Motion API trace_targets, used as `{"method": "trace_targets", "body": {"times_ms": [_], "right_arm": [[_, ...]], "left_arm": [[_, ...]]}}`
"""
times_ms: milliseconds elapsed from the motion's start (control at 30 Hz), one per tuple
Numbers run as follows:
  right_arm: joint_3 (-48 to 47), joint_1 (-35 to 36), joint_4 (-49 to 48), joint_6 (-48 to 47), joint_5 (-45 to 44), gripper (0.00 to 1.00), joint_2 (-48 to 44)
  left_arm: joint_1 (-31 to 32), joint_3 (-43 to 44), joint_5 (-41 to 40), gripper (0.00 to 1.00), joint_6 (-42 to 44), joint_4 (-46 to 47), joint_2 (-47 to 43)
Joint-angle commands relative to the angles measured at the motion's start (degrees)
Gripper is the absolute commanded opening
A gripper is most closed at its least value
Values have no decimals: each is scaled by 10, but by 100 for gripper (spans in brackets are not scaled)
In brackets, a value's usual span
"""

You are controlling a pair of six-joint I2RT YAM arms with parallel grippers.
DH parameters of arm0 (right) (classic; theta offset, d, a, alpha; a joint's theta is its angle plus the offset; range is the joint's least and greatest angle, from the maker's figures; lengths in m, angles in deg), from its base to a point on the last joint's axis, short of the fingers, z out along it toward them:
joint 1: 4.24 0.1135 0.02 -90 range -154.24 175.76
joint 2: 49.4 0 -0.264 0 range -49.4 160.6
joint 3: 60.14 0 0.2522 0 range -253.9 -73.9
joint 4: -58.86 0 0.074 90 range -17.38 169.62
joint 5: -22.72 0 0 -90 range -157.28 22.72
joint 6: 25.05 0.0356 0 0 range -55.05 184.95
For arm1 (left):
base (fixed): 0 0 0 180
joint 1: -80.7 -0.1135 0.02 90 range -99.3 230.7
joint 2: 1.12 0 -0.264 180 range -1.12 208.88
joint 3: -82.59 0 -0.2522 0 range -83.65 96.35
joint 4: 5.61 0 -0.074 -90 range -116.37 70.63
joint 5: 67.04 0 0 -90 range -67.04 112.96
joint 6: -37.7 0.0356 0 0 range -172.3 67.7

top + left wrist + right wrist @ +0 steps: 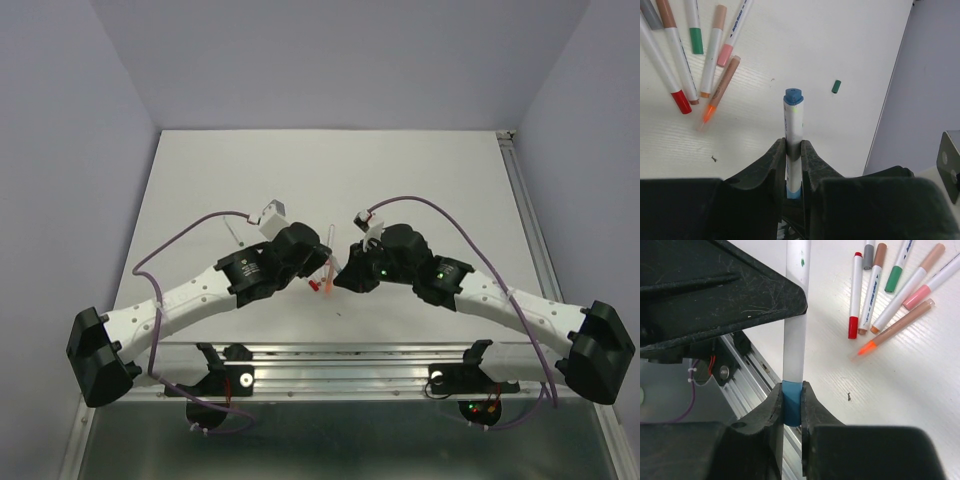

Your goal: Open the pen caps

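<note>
My right gripper has the blue pen cap, still flush against the barrel, above the white table (412, 274) beneath its black wrist. Next, I need to pull the cap off the pen and take it lower and to the right before I let go of it, clear of the pens.
My left gripper (793, 146) is shut on a white pen barrel (794, 122) with a blue end plug (793, 95). My right gripper (791, 390) is shut on the blue pen cap (791, 409) at the other end of the same barrel (794, 335). The cap sits flush against the barrel. In the top view the two grippers meet nose to nose, left (318, 262) and right (348, 272), above the table's near middle. A loose green cap (836, 86) lies on the table. Several pens lie close together; one has a red cap (681, 102) (853, 333), one a green cap (696, 41) (894, 279), one a pink cap (725, 55).
A pen with a clear cap over its orange tip (710, 114) (867, 347) lies beside the pen group. The metal rail (340, 365) runs along the table's near edge, just under the right gripper. The white table (400, 180) is walled on three sides.
</note>
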Motion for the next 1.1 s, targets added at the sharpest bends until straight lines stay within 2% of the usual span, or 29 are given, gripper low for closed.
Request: {"method": "trace_targets", "body": {"times_ms": [0,33,67,233,667,767,800,833,1067], "right_arm": [[-38,9,-23,0,5,4,-10],[-38,8,-28,-1,6,1,-10],[-38,9,-31,-2,9,1,-11],[-36,8,-51,-8,16,1,-18],[-36,9,-67,5,12,1,-31],[-38,9,-63,7,17,1,-32],[-37,8,-64,8,18,1,-31],[-37,8,-62,9,18,1,-29],[-40,8,-36,17,-15,1,-19]], "left_arm": [[3,17,-15,0,-2,3,-14],[4,20,-11,0,-1,3,-12],[4,21,-2,10,5,4,-10],[4,25,14,29,7,3,2],[4,41,7,33,12,-14,14],[4,39,7,26,12,-9,14],[4,39,6,10,13,-8,14],[4,40,6,2,13,-9,14],[3,38,6,0,27,-5,10]]}}
